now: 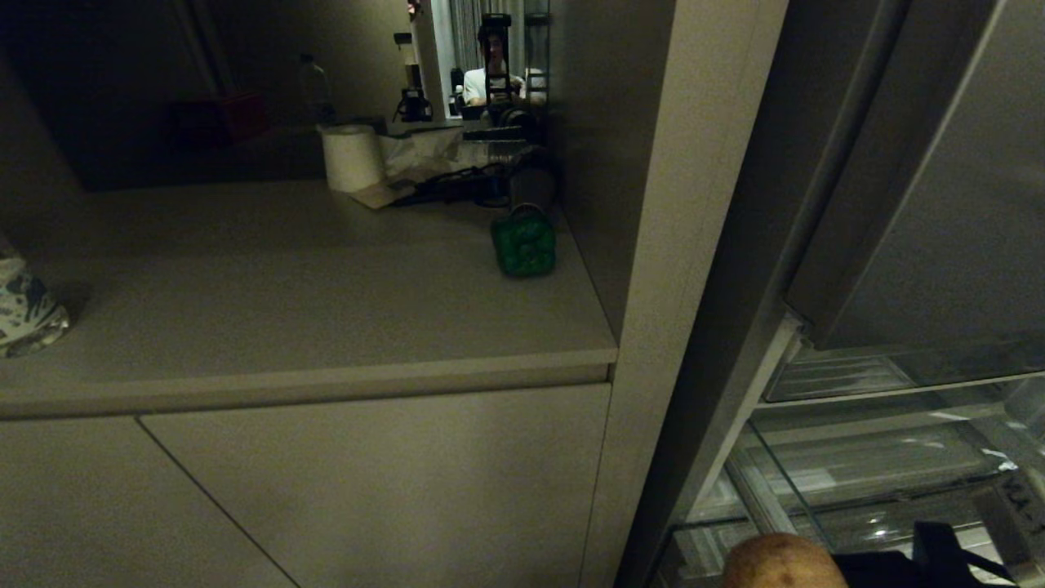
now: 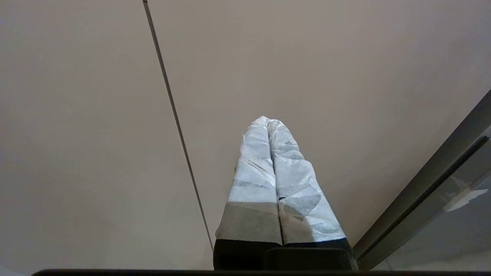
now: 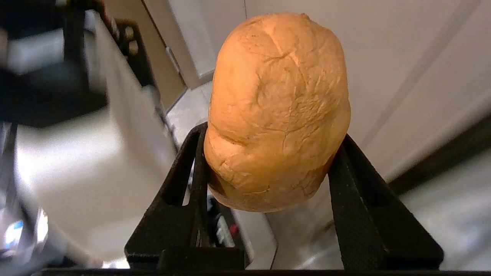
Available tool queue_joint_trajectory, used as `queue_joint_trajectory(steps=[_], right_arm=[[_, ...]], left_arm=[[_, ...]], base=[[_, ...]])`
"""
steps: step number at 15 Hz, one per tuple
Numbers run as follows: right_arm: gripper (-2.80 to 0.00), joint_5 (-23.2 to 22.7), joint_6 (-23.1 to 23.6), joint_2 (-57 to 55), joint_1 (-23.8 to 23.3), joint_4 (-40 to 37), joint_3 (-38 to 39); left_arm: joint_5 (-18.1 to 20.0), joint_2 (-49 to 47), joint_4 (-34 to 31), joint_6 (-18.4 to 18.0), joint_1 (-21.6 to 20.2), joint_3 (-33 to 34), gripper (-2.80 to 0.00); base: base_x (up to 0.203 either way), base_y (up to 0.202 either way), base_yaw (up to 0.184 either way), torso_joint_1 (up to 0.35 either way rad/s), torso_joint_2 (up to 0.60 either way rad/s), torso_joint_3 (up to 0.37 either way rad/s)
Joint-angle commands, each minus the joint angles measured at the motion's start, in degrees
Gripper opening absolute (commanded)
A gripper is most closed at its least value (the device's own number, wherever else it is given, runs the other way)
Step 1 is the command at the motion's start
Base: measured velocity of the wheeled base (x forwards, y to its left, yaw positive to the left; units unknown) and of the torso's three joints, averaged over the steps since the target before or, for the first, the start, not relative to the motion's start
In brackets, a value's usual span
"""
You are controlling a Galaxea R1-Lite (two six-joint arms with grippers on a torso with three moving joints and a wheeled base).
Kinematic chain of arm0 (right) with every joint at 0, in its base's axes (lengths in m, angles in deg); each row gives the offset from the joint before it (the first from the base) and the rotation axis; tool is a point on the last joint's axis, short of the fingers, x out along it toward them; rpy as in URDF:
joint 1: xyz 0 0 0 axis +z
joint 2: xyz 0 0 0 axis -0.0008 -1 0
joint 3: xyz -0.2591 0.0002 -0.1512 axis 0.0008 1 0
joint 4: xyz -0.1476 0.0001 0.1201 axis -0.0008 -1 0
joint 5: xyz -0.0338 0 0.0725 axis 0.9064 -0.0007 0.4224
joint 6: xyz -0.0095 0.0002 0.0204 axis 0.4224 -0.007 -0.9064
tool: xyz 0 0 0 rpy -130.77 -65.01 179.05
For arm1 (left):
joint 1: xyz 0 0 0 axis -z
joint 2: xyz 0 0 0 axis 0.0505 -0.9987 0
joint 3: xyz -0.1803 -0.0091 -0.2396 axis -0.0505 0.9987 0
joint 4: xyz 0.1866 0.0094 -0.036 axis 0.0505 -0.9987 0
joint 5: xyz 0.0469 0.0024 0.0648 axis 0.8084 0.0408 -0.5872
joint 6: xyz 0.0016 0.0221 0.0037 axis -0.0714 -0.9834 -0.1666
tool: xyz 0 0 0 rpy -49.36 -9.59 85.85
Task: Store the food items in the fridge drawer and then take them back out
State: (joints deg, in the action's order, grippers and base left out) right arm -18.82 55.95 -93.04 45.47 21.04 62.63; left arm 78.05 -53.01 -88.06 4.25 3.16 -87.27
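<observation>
Next, I release the potato-like lump with my right gripper on the beige counter (image 1: 393, 261) between the paper roll and the front edge.
A tan-brown, rough-skinned potato-like lump (image 3: 278, 96), one of the food items, sits clamped between the black fingers of my right gripper (image 3: 272, 153). In the head view the same lump (image 1: 784, 562) shows at the bottom edge, with the gripper's black body (image 1: 939, 559) beside it, in front of the fridge drawer (image 1: 857, 465). The drawer is clear plastic with a ribbed floor and is pulled out. My left gripper (image 2: 268, 120) is parked before the beige cabinet door, its white-taped fingers pressed together and holding nothing.
A beige counter (image 1: 326, 327) carries a green container (image 1: 523, 243), a paper roll (image 1: 351, 157) and cables at the back. Cabinet doors (image 1: 367, 490) lie below it. A tall beige panel (image 1: 686, 245) separates it from the grey fridge door (image 1: 939, 204). A person (image 1: 490, 73) sits far behind.
</observation>
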Motion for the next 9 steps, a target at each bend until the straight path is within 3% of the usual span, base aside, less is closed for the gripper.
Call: queue_joint_trajectory(steps=[1, 5, 9], right_arm=[[-2.8, 5.03, -0.92, -10.59, 5.6, 2.85, -6.94], [-2.8, 10.91, -1.84, -19.5, 7.23, 6.55, -16.42], [-2.8, 12.98, -1.83, -25.13, 8.66, 7.72, -24.34]], left_arm=[[-0.01, -0.09, 0.02, 0.02, 0.0, 0.0, -2.8], [-0.01, -0.09, 0.02, 0.02, 0.0, 0.0, -2.8], [-0.01, -0.09, 0.02, 0.02, 0.0, 0.0, -2.8]], base=[[0.0, 0.0, 0.0, 0.0, 0.0, 0.0], [0.0, 0.0, 0.0, 0.0, 0.0, 0.0], [0.0, 0.0, 0.0, 0.0, 0.0, 0.0]])
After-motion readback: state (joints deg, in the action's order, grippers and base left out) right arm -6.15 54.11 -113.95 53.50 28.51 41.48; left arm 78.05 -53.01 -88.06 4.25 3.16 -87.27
